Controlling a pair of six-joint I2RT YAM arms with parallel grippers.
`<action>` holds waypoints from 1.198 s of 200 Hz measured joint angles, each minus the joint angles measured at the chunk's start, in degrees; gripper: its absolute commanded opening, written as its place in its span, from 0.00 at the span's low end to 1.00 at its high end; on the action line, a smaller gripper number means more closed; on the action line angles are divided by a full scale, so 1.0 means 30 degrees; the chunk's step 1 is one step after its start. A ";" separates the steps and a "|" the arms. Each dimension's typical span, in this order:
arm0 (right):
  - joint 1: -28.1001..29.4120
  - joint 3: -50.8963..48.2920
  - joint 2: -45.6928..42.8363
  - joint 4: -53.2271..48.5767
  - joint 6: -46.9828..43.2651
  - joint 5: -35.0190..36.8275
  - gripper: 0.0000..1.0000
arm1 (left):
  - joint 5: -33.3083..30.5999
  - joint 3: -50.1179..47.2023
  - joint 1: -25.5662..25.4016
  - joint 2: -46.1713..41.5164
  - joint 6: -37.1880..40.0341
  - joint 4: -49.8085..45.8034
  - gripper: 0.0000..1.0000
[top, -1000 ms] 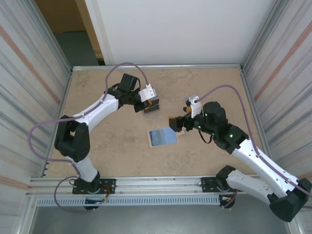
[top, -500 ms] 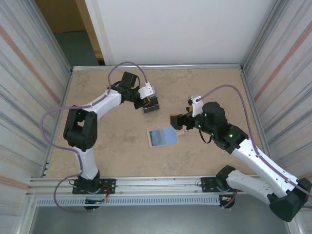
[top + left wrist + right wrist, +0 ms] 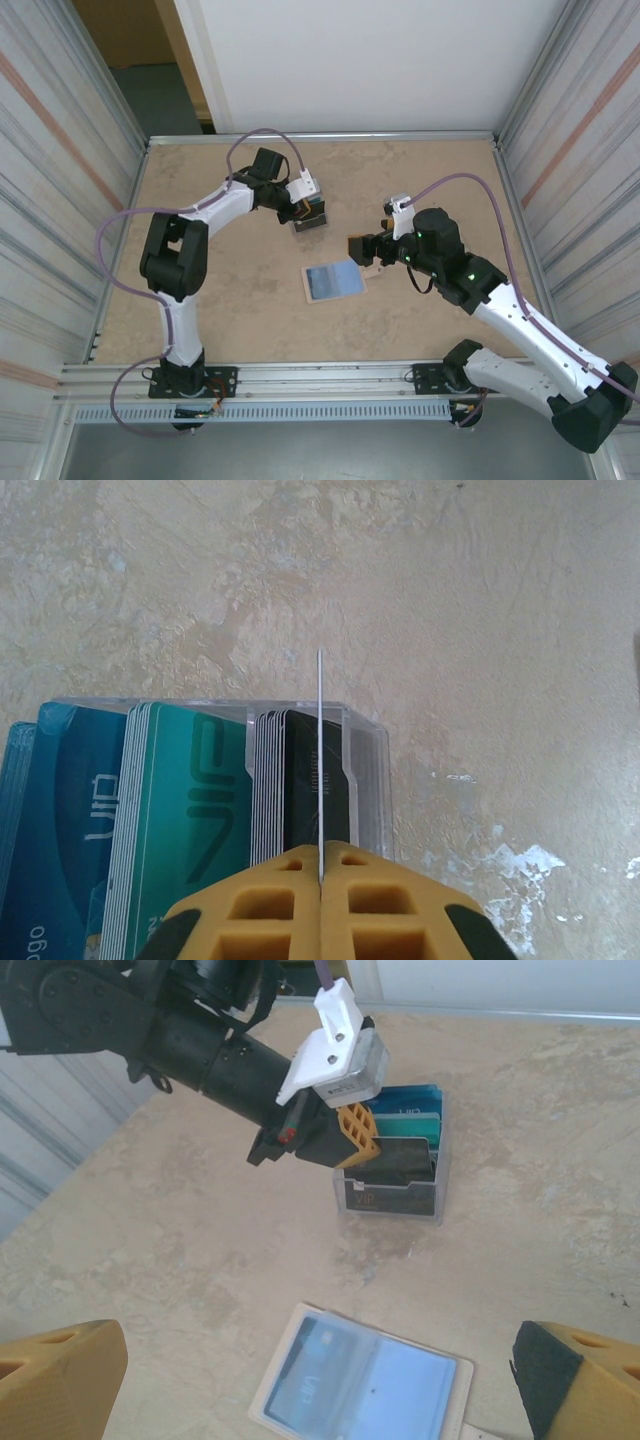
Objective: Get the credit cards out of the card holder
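My left gripper will release the thin card against the black stack in the clear card box [image 3: 310,213] [image 3: 318,785]. The thin card is held upright over that stack.
The card holder [image 3: 333,281] lies open on the table, tan-edged with pale-blue lining; the right wrist view shows it [image 3: 365,1385] with a dark blue card in its left pocket. My left gripper [image 3: 320,865] is shut on a thin card [image 3: 319,750] seen edge-on, held upright over the black stack in a clear card box [image 3: 365,770]. Blue [image 3: 70,810] and teal [image 3: 190,820] credit cards stand in that box too. In the top view the left gripper [image 3: 303,211] is at the box [image 3: 313,216]. My right gripper [image 3: 362,250] hovers open just right of the card holder, holding nothing.
The left arm's elbow [image 3: 175,262] stands raised over the table's left side. A rail [image 3: 300,385] runs along the near edge, and corrugated walls close both sides. Bare tabletop [image 3: 420,180] lies behind the right gripper.
The left arm's elbow has swung up and to the right while its gripper stayed at the clear box. The right gripper and card holder have barely moved.
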 measured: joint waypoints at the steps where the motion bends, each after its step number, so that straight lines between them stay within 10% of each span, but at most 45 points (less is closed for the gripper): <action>1: 0.0000 0.0000 0.0000 0.0000 0.0000 0.0000 0.99 | 0.0000 0.0000 0.0000 0.0007 0.0000 0.0007 0.00; 239: 0.0000 0.0000 0.0444 0.0007 0.0138 -0.0131 0.99 | 0.0211 0.0969 0.0168 0.1166 -0.0007 -0.0670 0.18</action>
